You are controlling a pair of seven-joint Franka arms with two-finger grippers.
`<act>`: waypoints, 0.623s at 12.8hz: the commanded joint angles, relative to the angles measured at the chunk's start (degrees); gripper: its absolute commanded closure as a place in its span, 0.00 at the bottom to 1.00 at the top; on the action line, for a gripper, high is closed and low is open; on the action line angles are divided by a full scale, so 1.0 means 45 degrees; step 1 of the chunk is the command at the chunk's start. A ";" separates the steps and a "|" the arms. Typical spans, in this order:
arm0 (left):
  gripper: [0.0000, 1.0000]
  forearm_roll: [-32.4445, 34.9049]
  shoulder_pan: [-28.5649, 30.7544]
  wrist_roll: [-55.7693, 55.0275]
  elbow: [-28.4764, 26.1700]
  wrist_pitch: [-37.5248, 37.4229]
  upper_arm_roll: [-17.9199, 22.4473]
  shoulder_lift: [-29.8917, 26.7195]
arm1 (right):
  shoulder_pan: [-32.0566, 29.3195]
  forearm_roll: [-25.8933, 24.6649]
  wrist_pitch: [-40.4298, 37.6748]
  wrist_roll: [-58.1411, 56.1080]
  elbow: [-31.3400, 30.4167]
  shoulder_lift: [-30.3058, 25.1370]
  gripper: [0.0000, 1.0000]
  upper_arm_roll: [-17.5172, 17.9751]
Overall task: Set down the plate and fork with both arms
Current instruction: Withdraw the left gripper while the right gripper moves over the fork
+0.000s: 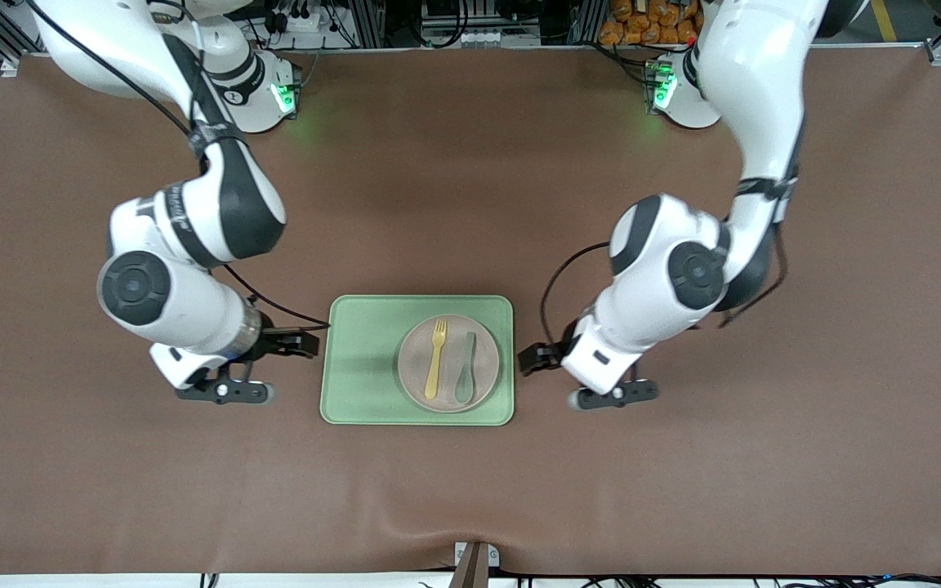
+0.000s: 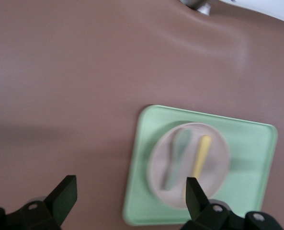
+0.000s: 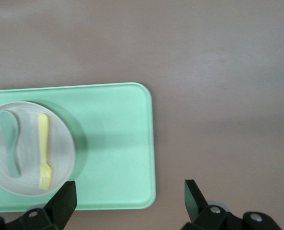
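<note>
The pale yellow fork is next for my right gripper, which should go to it and close on the narrow part of its handle (image 1: pixel 434 356) (image 3: pixel 44 157), near the fork's tines.
The round beige plate (image 1: pixel 448 385) sits on the light green tray (image 1: pixel 360 359), on the half toward the left arm's end. The pale yellow fork (image 1: pixel 435 359) lies on the plate beside a grey-green spoon (image 1: pixel 466 369). My left gripper (image 1: pixel 613 396) is open and empty over the brown table, just off the tray's end on the left arm's side. My right gripper (image 1: pixel 224 390) is open and empty over the table off the tray's other end. The left wrist view shows the gripper (image 2: pixel 130 199), plate (image 2: pixel 219 167) and fork (image 2: pixel 201 155). The right wrist view shows the gripper (image 3: pixel 130 199), plate (image 3: pixel 60 148) and fork (image 3: pixel 44 148).
The brown mat (image 1: pixel 470 204) covers the whole table. The tray also shows in the left wrist view (image 2: pixel 252 158) and in the right wrist view (image 3: pixel 118 143). The spoon shows in both too, in the left (image 2: pixel 176 158) and the right (image 3: pixel 10 141).
</note>
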 commanded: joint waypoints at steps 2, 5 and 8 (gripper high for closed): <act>0.00 0.1047 0.1571 -0.0001 -0.0621 -0.2331 -0.0001 -0.2124 | 0.0768 -0.0023 0.0913 0.0533 0.1562 0.1610 0.03 -0.0103; 0.00 0.1397 0.2179 0.0096 -0.0601 -0.3680 0.0018 -0.3179 | 0.1744 -0.0081 0.2401 0.0765 0.1757 0.2645 0.05 -0.0162; 0.00 0.2218 0.2335 0.0194 -0.0601 -0.4697 -0.0001 -0.3883 | 0.2368 -0.0391 0.2520 0.1935 0.2030 0.3368 0.18 -0.0182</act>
